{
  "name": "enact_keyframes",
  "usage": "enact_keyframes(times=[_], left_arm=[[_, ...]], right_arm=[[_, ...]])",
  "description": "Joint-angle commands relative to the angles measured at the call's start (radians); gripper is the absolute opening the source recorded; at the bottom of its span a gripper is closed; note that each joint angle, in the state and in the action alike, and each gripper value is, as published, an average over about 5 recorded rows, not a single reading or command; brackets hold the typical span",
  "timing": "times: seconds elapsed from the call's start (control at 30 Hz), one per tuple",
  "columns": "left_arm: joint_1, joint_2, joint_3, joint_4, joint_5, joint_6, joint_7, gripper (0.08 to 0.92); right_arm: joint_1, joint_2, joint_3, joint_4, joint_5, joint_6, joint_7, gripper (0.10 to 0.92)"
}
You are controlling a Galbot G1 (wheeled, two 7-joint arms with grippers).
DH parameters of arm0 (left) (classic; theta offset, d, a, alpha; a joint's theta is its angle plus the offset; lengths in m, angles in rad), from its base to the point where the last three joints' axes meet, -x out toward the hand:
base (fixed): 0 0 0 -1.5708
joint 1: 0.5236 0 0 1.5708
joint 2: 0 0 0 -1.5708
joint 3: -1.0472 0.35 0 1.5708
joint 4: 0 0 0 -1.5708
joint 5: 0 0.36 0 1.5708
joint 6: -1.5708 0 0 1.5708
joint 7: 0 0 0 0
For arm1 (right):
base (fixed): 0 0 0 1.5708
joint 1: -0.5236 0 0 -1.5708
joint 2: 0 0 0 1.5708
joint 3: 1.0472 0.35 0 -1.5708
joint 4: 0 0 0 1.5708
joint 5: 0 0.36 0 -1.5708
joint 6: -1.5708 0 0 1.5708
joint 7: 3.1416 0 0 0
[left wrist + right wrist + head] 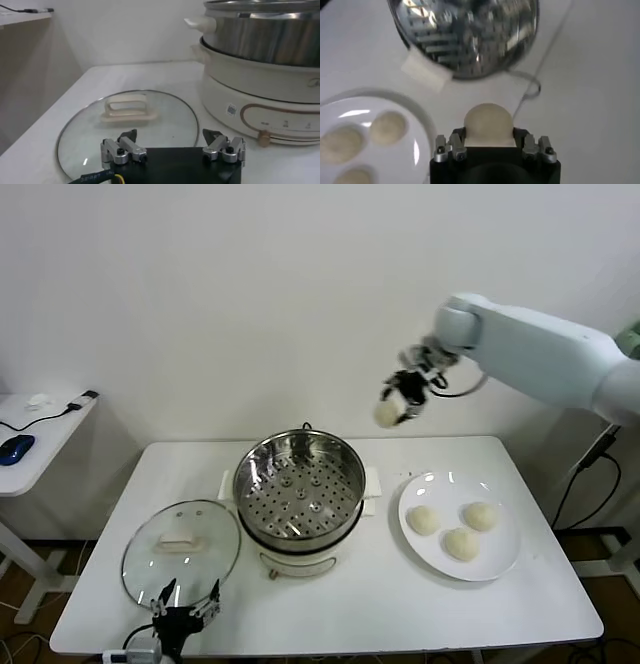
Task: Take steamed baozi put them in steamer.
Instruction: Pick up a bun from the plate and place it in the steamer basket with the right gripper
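My right gripper needs to set the baozi down on the back part of the steamer's perforated bottom (pixel 304 466).
My right gripper (pixel 392 410) hangs high above the table, between the steamer and the plate, shut on one cream-white baozi (pixel 488 124) held between its fingers. The shiny steamer (pixel 300 482) with its perforated bottom stands at the table's middle on a cream pot base (pixel 260 95), and nothing lies in it. Three more baozi (pixel 463 531) rest on the white plate (pixel 505 556) to the right. My left gripper (pixel 185 612) is open, parked low at the front edge over the glass lid.
A round glass lid (pixel 181 545) with a white handle lies left of the steamer. A power cable (pixel 530 90) trails behind the pot. A side table (pixel 40 429) with a blue mouse stands at the far left.
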Motion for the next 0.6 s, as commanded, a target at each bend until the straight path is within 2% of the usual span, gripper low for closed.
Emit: enact_keyframes(times=[0.03, 0.17, 0.27, 0.6], left_arm=[[0.005, 0.001, 0.004, -0.004, 0.002, -0.001, -0.001, 0.823], [0.006, 0.001, 0.002, -0.005, 0.002, -0.002, -0.001, 0.823], [0.008, 0.0, 0.002, -0.006, 0.002, -0.002, -0.001, 0.823], [0.011, -0.002, 0.005, -0.006, 0.002, -0.005, -0.003, 0.823]], right_arm=[[0.071, 0.226, -0.058, 0.129, -0.118, 0.35, -0.007, 0.636], [-0.068, 0.298, -0.003, -0.079, -0.318, 0.53, -0.005, 0.636], [-0.167, 0.347, 0.039, -0.222, -0.399, 0.602, -0.006, 0.636], [-0.303, 0.446, 0.107, -0.459, -0.494, 0.612, 0.014, 0.636]])
